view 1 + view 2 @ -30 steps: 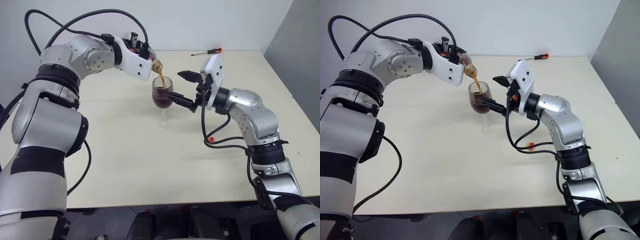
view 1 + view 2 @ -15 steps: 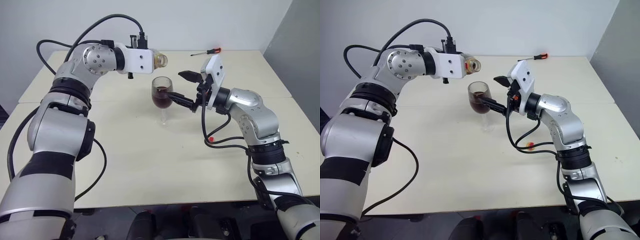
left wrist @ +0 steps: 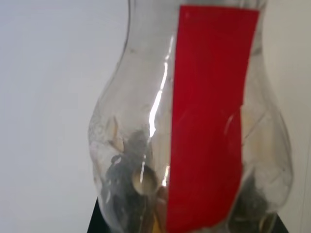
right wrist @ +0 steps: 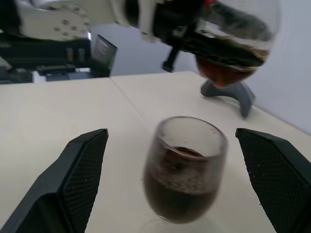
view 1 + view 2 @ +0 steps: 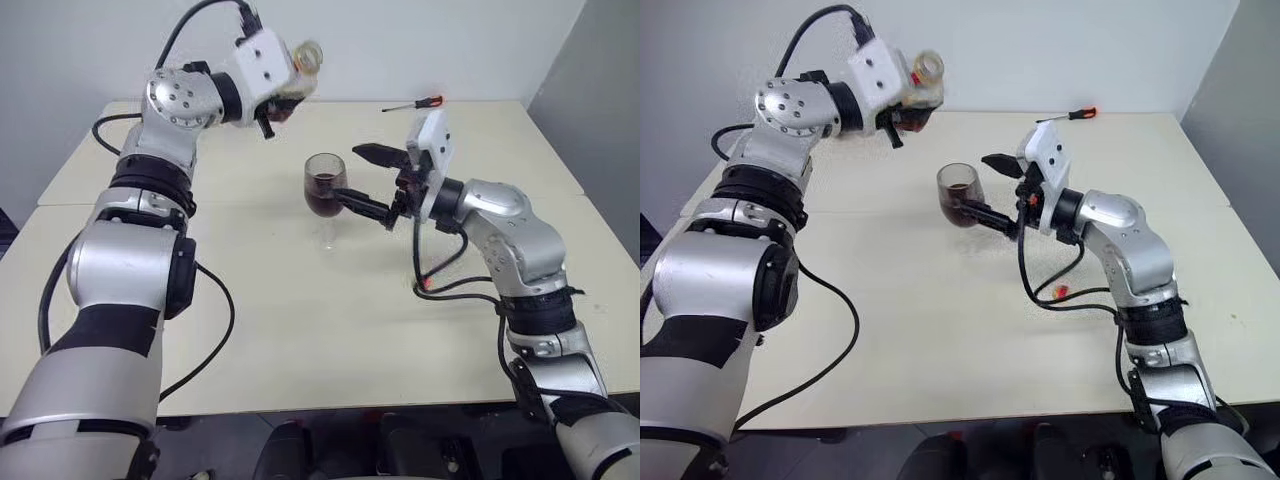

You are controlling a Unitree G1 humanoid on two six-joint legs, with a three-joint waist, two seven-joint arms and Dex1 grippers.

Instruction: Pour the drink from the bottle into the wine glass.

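Next, I release the bottle with my left gripper on the bare table [image 5: 206, 241] close beside its own arm, level with the wine glass.
The wine glass [image 5: 324, 190] stands on the table [image 5: 300, 330], its bowl about half full of the dark drink [image 4: 180, 187]. My left gripper [image 5: 285, 90] is shut on the clear bottle [image 5: 306, 57], holding it high above the table, up and to the left of the glass. The bottle's mouth is off the glass and nothing is flowing. Its red label [image 3: 209, 121] faces the left wrist camera, and some drink still lies in the bottle [image 4: 228, 68]. My right gripper [image 5: 362, 180] is open, one finger on each side of the bowl, neither seen to touch it.
A red-handled screwdriver [image 5: 420, 103] lies at the far edge of the table. A small red bit [image 5: 424, 283] sits on the table under the right arm's cable. A grey wall runs along the table's right side.
The left arm rolled the bottle back from its tip over the glass and lifted it; the stream stopped. The right gripper drew back slightly from the glass, still open.
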